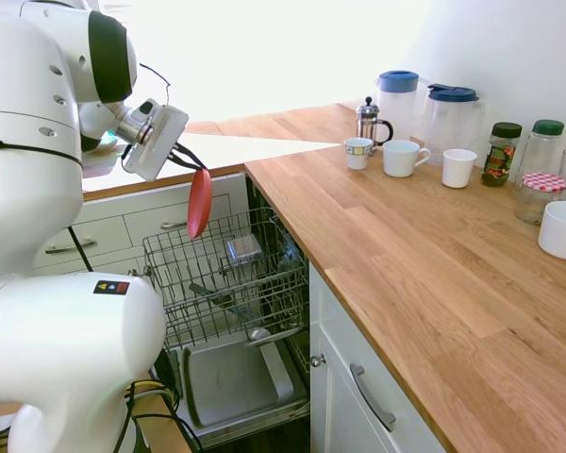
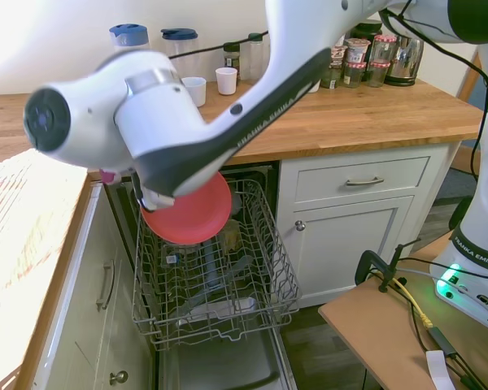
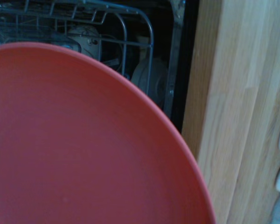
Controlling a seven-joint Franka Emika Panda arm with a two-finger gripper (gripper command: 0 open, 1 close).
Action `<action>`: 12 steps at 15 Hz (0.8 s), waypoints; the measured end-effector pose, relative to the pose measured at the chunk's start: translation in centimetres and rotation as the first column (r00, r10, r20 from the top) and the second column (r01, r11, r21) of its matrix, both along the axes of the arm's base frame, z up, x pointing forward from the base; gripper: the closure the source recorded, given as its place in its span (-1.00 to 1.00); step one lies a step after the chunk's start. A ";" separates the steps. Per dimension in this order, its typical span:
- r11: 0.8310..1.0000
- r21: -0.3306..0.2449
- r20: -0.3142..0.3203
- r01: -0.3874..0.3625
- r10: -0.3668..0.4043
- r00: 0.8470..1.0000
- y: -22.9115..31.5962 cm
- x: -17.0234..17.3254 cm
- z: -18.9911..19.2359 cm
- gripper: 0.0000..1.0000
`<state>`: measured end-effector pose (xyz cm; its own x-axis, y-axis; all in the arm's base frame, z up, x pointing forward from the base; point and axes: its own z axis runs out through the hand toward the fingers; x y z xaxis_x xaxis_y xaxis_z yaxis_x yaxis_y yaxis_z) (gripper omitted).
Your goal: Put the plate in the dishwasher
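Note:
Next, my gripper lets go of the coral-red plate standing on edge in the grey wire rack's side (image 1: 180, 266) farthest from the wooden countertop.
The coral-red plate (image 1: 199, 202) hangs on edge just above the far part of the dishwasher's grey wire rack (image 1: 228, 274), which is pulled out over the open door panel (image 1: 228, 379). My gripper (image 1: 192, 166) is shut on the plate's top rim. In the second exterior view the plate (image 2: 192, 214) shows face-on over the back left of the rack (image 2: 228, 280), and the arm hides the fingers. Most of the wrist view is filled by the plate (image 3: 84, 140), with rack wires (image 3: 126, 28) beyond it.
The wooden countertop (image 1: 406, 245) edges the dishwasher opening closely on one side. It carries a French press (image 1: 369, 121), cups (image 1: 403, 158), two pitchers, jars and a white bowl (image 1: 563, 230). White drawers (image 1: 160, 222) sit behind the rack. Some dishes stand in the rack.

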<state>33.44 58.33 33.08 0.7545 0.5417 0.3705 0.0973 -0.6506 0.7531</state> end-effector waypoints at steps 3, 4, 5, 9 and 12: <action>0.997 -0.066 0.007 -0.040 0.040 0.999 1.0 -1.5 -5.4 1.00; 0.996 -0.079 0.005 -0.043 0.044 0.999 1.3 -2.1 -6.7 1.00; 0.995 -0.091 0.002 -0.042 0.043 0.999 1.5 -2.5 -7.7 1.00; 0.991 -0.128 -0.018 -0.030 0.028 0.999 2.1 -3.2 -11.4 1.00; 0.992 -0.126 -0.040 -0.011 0.006 0.999 4.0 -3.4 -13.0 1.00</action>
<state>30.05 62.38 20.04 0.7624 0.5888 0.2685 0.1339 -0.5494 0.8248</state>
